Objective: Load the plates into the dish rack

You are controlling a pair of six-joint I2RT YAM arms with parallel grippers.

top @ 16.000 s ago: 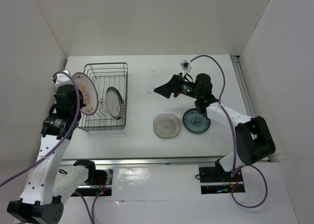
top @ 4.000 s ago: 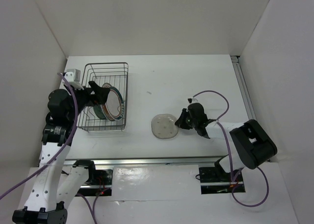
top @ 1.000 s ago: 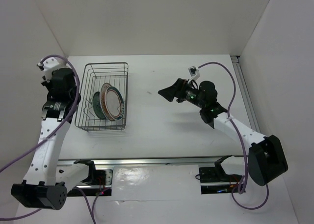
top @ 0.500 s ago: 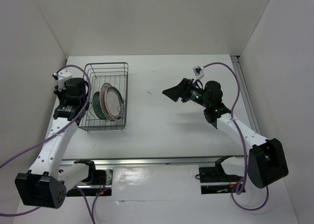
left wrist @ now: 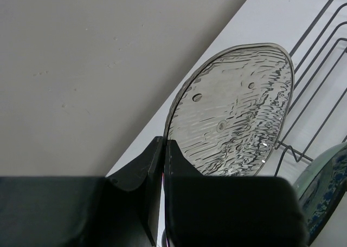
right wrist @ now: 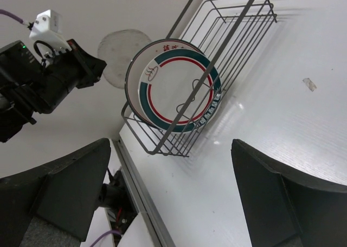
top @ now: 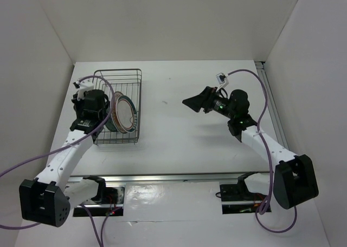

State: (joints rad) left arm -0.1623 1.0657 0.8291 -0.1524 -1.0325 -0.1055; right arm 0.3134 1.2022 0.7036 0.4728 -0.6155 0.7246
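Observation:
Next, my left gripper sets the translucent beige plate down and releases it between the teal-blue plate and the dish rack's outer side [top: 100, 121]. The beige plate is on edge at the rack now.
The dark wire dish rack [top: 117, 75] stands at the table's left. A white plate with a dark and red rim band [top: 125, 113] stands upright in it, also in the right wrist view [right wrist: 174, 87]. The teal-blue plate's edge [left wrist: 327, 188] shows beside it. The orange sunburst plate shows partly between them. My left gripper [top: 100, 111] [left wrist: 164, 144] is shut on the rim of the translucent beige plate [left wrist: 234, 110] and holds it on edge at the rack's left side; that plate also shows in the right wrist view [right wrist: 126, 53]. My right gripper [top: 194, 102] [right wrist: 173, 203] is open and empty above the table's middle.
White walls enclose the table on the left, back and right. A metal rail [top: 179, 176] runs along the near edge. The left arm's purple cable [top: 32, 163] loops out at the left. A small mark [right wrist: 309, 84] lies on the table right of the rack.
My left arm has swung right, bringing the translucent plate from the left wall to the rack's left side. My right gripper has drifted slightly right, still open.

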